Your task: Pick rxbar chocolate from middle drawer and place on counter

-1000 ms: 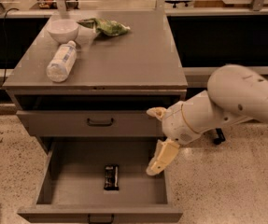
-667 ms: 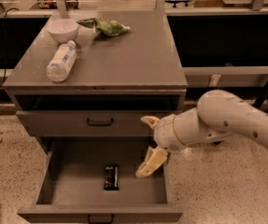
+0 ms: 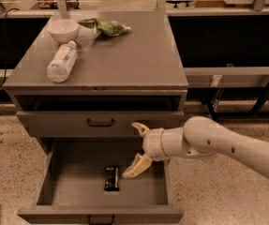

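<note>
The gripper needs to next move down to the middle of the rxbar chocolate (image 3: 111,178) in the open middle drawer and close there.
The rxbar chocolate (image 3: 111,178), a small black bar, lies flat on the floor of the pulled-out middle drawer (image 3: 63,182). My gripper (image 3: 135,149) reaches in from the right on a white arm and hangs over the drawer's right half. It is open, one finger pointing up by the drawer front above, the other down toward the bar. The lower fingertip (image 3: 127,174) is just right of the bar and above it. The counter (image 3: 124,55) is the grey cabinet top.
On the counter lie a water bottle (image 3: 61,62) on its side, a white bowl (image 3: 63,29) and a green snack bag (image 3: 107,27). A shut grey drawer front with a black handle (image 3: 100,123) sits above the open drawer. Speckled floor surrounds the cabinet.
My arm has moved left and lower, bringing the open gripper from the drawer's right edge to over its inside, close to the bar. The bar has not moved.
</note>
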You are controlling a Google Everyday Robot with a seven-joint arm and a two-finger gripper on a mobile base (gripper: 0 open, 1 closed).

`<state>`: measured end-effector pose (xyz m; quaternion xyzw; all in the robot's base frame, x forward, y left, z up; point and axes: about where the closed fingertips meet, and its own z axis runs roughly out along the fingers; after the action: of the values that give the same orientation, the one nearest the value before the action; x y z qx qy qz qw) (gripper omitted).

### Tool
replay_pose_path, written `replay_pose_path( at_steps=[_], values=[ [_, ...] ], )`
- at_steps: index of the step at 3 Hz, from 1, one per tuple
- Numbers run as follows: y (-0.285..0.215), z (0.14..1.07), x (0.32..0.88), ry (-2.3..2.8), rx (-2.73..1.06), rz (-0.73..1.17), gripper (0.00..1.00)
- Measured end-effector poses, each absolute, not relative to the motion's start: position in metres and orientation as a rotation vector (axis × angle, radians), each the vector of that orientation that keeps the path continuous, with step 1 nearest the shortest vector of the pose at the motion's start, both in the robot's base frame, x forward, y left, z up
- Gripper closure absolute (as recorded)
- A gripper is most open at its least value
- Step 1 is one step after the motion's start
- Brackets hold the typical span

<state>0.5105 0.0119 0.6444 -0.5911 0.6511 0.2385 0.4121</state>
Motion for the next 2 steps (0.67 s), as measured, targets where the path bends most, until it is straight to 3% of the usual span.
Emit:
replay_pose_path(
  at_steps=[2],
  values=[
    [0.027, 0.614, 0.505, 1.625, -1.524, 0.689, 0.00]
  ],
)
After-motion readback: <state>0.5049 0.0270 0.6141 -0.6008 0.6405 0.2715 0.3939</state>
